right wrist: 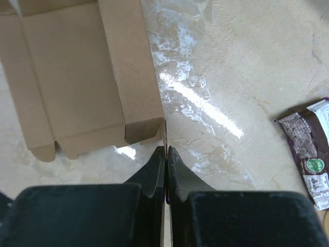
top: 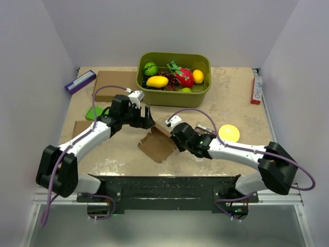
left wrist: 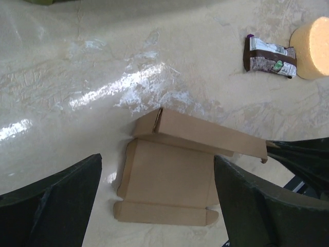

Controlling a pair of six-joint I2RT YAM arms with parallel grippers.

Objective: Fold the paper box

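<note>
I should pinch that loose corner (left wrist: pixel 157 124) of the raised panel with my left gripper before my right gripper opens, because the corner gapes while my right gripper holds the panel's other end.
The paper box (top: pixel 157 144) is a thin brown cardboard cutout lying near the table's middle, with one long side panel folded upright. In the left wrist view the paper box (left wrist: pixel 172 177) lies flat below and between my fingers, its raised panel on the far side. My left gripper (top: pixel 146 122) hovers over the box's far edge, open wide and empty (left wrist: pixel 157 160). My right gripper (top: pixel 176 138) is shut on the thin edge of the upright panel's end flap (right wrist: pixel 166 149). The box (right wrist: pixel 77 77) fills the upper left of the right wrist view.
A green bin (top: pixel 201 98) of toy fruit stands at the back. A yellow round object (top: pixel 229 133) and a candy wrapper (right wrist: pixel 308 149) lie right of the box. A large brown carton (top: pixel 115 80), a purple box (top: pixel 80 81) and a small brown carton (top: pixel 81 126) lie at the left.
</note>
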